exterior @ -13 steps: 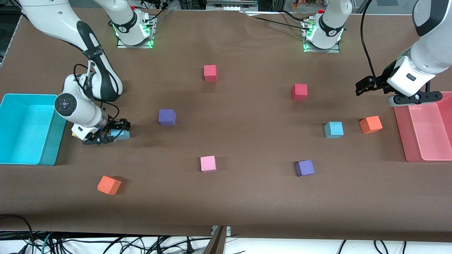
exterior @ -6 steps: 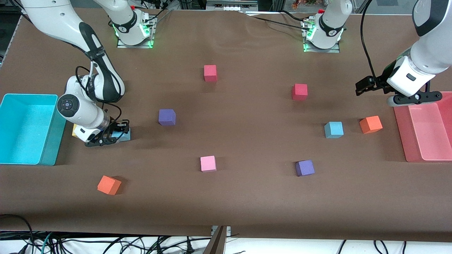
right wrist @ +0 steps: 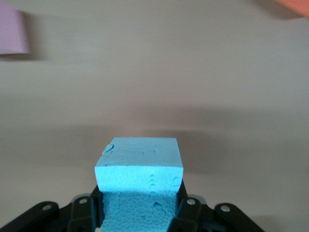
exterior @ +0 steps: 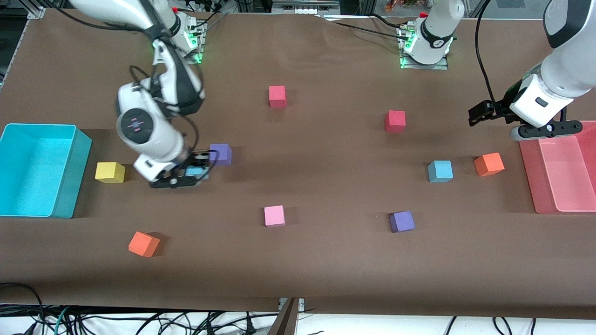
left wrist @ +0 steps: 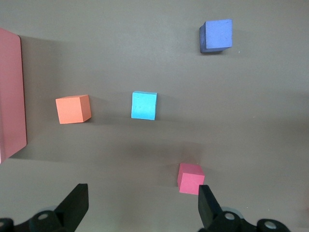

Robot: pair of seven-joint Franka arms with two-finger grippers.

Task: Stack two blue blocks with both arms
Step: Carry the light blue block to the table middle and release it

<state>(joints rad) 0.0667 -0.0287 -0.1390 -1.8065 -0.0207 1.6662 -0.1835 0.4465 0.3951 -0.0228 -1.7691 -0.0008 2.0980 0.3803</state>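
I will set the blue block on the table (exterior: 285, 163) between the pink cube and closer red cube, using my right gripper.
My right gripper (exterior: 188, 177) is shut on one blue block (exterior: 196, 171) and holds it well above the table, beside a purple cube (exterior: 220, 154). In the right wrist view the block (right wrist: 140, 166) fills the space between the fingers of that gripper (right wrist: 140, 212). The second blue block (exterior: 440, 170) lies on the table toward the left arm's end, next to an orange cube (exterior: 489, 164); it also shows in the left wrist view (left wrist: 144, 105). My left gripper (exterior: 482, 114) is open and empty in the air beside the pink bin; its own view shows it (left wrist: 140, 205) open.
A turquoise bin (exterior: 70, 195) stands at the right arm's end, with a yellow cube (exterior: 110, 172) beside it. A pink bin (exterior: 528, 177) stands at the left arm's end. Two red cubes (exterior: 277, 96) (exterior: 395, 121), a pink cube (exterior: 274, 216), two purple cubes (exterior: 402, 221) and two orange cubes (exterior: 144, 244) lie scattered.
My right gripper has lifted the blue block from beside the turquoise bin and carried it toward the table's middle, uncovering the yellow cube. The left arm has not moved.
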